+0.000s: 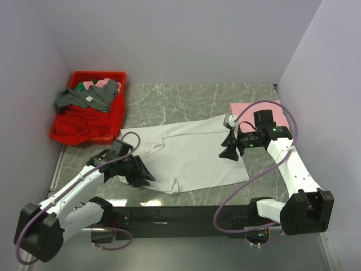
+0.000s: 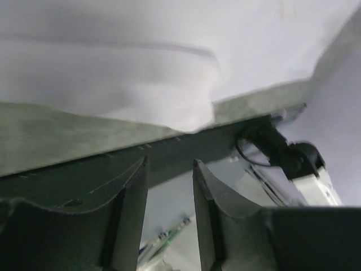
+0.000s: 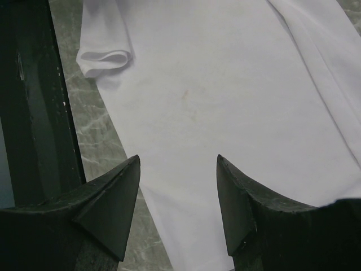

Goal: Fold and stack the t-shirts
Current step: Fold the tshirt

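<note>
My left gripper is to go next to the white t-shirt's near-side sleeve and grab the sleeve's near corner [image 1: 171, 192] [image 2: 190, 130] beside the black bar.
The white t-shirt [image 1: 192, 152] lies spread flat on the marble table, partly folded lengthwise. It also shows in the left wrist view [image 2: 169, 62] and in the right wrist view [image 3: 225, 96], where a sleeve [image 3: 107, 53] is rolled at its edge. The pale pink t-shirt [image 1: 248, 108] lies folded at the back right, partly under the right arm. My left gripper [image 1: 145, 176] is open and empty at the shirt's near left edge. My right gripper [image 1: 228, 151] is open and empty just above the shirt's right edge; its fingertips [image 3: 127, 175] hover over the cloth.
A red bin [image 1: 113, 121] at the back left holds red, grey and pink clothes. A black bar [image 1: 180, 214] runs along the table's near edge. White walls close in the left, back and right sides.
</note>
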